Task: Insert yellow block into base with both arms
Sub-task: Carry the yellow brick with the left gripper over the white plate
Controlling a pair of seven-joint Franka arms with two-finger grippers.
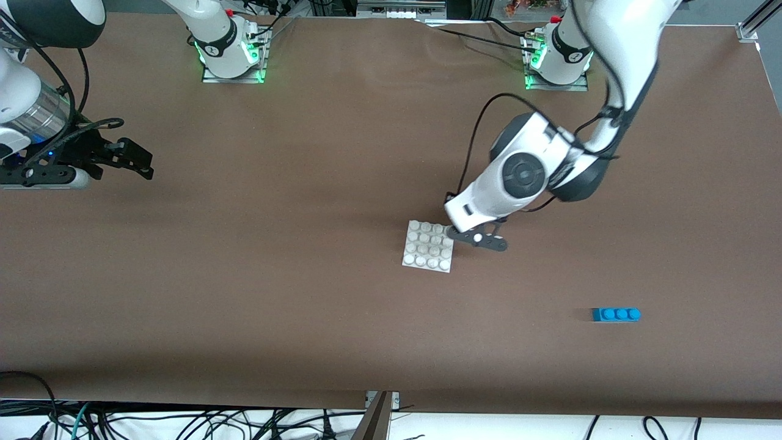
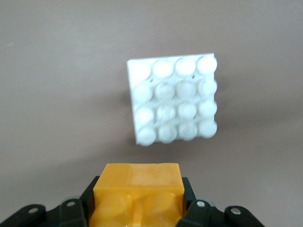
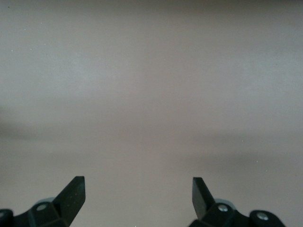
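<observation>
My left gripper is to release the yellow block on the white base's middle studs (image 1: 435, 245) (image 2: 176, 112), one row in from the near edge of that base.
My left gripper (image 1: 469, 236) is shut on the yellow block (image 2: 137, 191), which fills the space between its black fingers (image 2: 78, 208). It hangs low at the edge of the white studded base (image 1: 428, 245) on the side toward the left arm's end of the table. In the left wrist view the base (image 2: 173, 104) lies just ahead of the block. In the front view the block is hidden under the left hand. My right gripper (image 1: 137, 162) is open and empty over bare table at the right arm's end, and waits there; its two fingertips stand wide apart in the right wrist view (image 3: 138, 194).
A blue three-stud brick (image 1: 616, 314) lies nearer the front camera than the base, toward the left arm's end. Brown table surface lies all round the base. Cables hang along the table's front edge.
</observation>
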